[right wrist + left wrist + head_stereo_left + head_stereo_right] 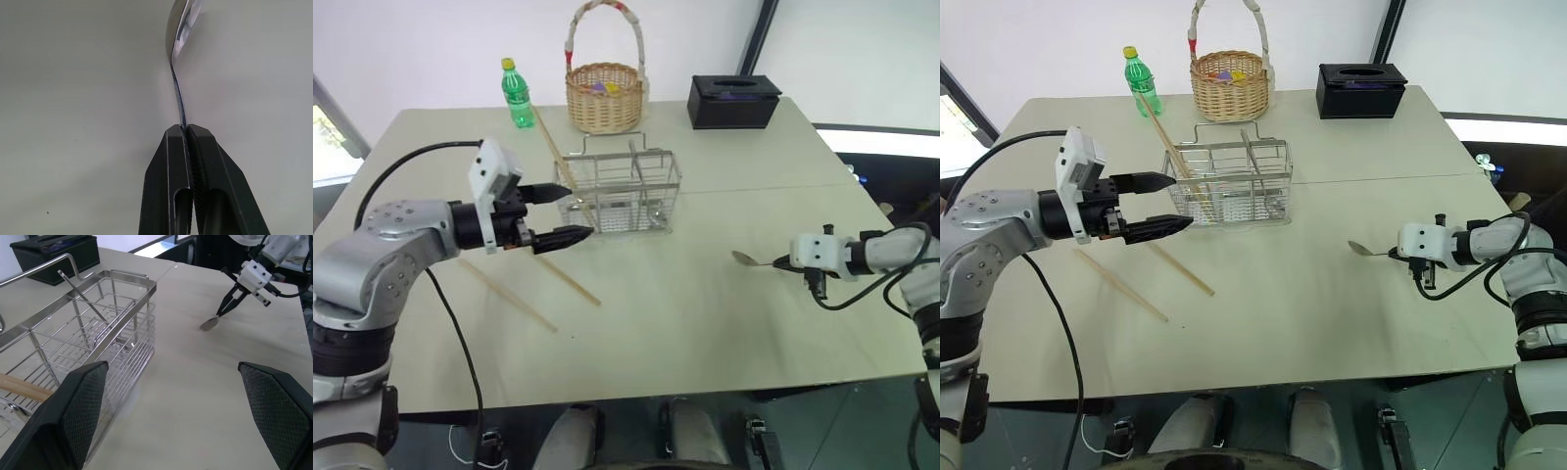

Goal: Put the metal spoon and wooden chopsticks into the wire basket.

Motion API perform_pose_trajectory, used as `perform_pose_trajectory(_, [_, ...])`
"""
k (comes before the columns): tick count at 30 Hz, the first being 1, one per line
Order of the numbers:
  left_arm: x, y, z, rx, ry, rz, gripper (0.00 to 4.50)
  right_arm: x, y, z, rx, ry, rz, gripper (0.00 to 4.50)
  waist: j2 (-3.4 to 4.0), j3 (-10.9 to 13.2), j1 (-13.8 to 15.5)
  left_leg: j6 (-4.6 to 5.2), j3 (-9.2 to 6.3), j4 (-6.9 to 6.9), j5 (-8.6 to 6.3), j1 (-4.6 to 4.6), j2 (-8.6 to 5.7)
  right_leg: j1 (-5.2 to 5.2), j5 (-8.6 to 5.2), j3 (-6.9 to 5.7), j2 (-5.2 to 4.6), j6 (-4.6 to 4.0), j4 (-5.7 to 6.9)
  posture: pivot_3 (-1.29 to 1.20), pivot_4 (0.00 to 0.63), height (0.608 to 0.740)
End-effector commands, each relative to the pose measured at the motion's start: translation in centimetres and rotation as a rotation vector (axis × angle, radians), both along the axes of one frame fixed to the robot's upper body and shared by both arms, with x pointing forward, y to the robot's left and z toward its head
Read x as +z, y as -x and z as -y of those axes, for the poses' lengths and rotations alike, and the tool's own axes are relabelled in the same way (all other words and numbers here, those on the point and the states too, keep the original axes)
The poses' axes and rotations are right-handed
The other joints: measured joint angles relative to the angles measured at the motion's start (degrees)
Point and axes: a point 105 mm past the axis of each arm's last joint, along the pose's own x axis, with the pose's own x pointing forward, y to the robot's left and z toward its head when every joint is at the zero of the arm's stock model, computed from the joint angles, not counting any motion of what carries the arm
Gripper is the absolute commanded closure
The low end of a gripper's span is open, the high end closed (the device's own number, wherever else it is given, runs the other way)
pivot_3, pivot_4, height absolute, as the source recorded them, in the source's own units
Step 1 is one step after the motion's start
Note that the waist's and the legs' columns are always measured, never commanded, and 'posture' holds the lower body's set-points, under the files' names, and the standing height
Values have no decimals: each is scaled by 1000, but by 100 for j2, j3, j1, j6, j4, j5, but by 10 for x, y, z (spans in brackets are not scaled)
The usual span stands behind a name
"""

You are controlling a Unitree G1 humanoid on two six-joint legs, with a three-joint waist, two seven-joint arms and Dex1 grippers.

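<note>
Next, my right gripper releases the metal spoon in the wire basket's end compartment (659, 204) that is nearest the black tissue box. The spoon's bowl still rests on the table.
My right gripper (186, 128) is shut on the thin handle of the metal spoon (178, 24). The spoon's bowl (742, 258) rests on the table at the right, pointing toward the middle. The wire basket (626, 191) stands at the table's centre. Two wooden chopsticks (553, 147) lean in the basket's left end and stick out toward the bottle. Two more chopsticks (507, 292) (568, 279) lie on the table in front of the basket, to its left. My left gripper (576, 211) hovers open and empty just left of the basket, above the table.
A round wicker basket (604, 93) with a tall handle, a green bottle (517, 95) and a black tissue box (734, 101) stand along the back of the table. A seam (764, 186) crosses the tabletop.
</note>
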Motion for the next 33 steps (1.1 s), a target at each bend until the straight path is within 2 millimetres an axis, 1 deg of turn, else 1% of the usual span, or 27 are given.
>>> perform_pose_trajectory(1, [14,-1,-4,16,11,65,0,12,-3,-5,15,-37,41,4433,0,0,0,0,0,0,0,0,0,0,0,0,0,0,0,0,150,661])
perform_pose_trajectory(4, [15,-1,-4,19,20,63,0,13,-2,-4,15,-33,52,4433,0,0,1,0,0,0,0,0,0,0,0,0,0,1,0,0,150,661])
perform_pose_trajectory(8, [14,3,-1,3,35,50,0,12,5,-1,3,-54,61,4433,0,0,11,0,0,0,0,0,0,0,0,0,0,0,0,0,150,661])
perform_pose_trajectory(10, [11,2,-1,-7,24,49,0,15,8,0,3,-69,77,4433,-1,0,17,0,-1,1,0,0,0,1,0,0,0,0,0,0,150,661])
perform_pose_trajectory(13, [13,-3,0,-10,25,58,0,32,11,-2,-6,-126,130,4433,0,0,13,0,0,2,0,0,-1,2,0,1,-1,0,0,0,150,661])
perform_pose_trajectory(15, [17,-8,-2,-6,26,68,0,51,18,-8,9,-195,167,4433,1,1,16,0,-1,3,0,-1,0,1,0,1,-1,0,2,0,150,661])
perform_pose_trajectory(16, [18,-9,-3,-5,26,71,0,56,21,-11,14,-216,173,4433,1,1,19,0,-1,3,0,0,0,1,0,1,0,0,3,0,150,661])
perform_pose_trajectory(17, [19,-11,-4,-5,27,74,0,64,25,-16,17,-257,179,4433,0,0,18,0,-2,2,0,0,0,1,0,1,0,0,4,0,150,661])
perform_pose_trajectory(20, [24,-14,-6,-2,28,89,0,106,35,-42,-9,-521,225,4433,0,0,12,1,-4,1,0,-1,2,1,0,5,-3,0,2,0,150,661])
perform_pose_trajectory(23, [28,-13,-7,-3,42,94,0,146,33,-68,-54,-753,299,4433,-2,-2,-7,2,-3,1,-1,-3,5,-4,-2,11,-9,-3,0,0,150,661])
perform_pose_trajectory(25, [28,-14,-8,4,43,96,0,167,28,-86,-75,-874,348,4433,-5,-3,2,2,-4,0,-1,-1,7,-4,-8,11,-10,-14,0,0,150,661])
perform_pose_trajectory(28, [29,-15,-8,15,44,99,0,192,16,-114,-105,-1041,396,4433,-10,-5,25,2,-6,0,-1,-3,7,-4,-9,10,-11,-16,-2,0,150,661])
perform_pose_trajectory(29, [29,-16,-9,17,45,101,0,197,11,-120,-119,-1079,403,4433,-12,-5,24,2,-7,1,-1,-4,6,-5,-9,10,-11,-16,-2,0,150,661])
perform_pose_trajectory(31, [30,-16,-9,24,50,105,0,205,-2,-135,-151,-1140,435,4433,-14,-6,23,2,-7,0,-1,-10,2,-11,-8,10,-12,-15,-3,0,150,661])
perform_pose_trajectory(33, [31,-17,-10,33,53,108,0,207,-15,-148,-173,-1181,449,4433,-16,-7,32,1,-11,0,0,-18,1,-19,1,7,-10,-1,-1,0,150,661])
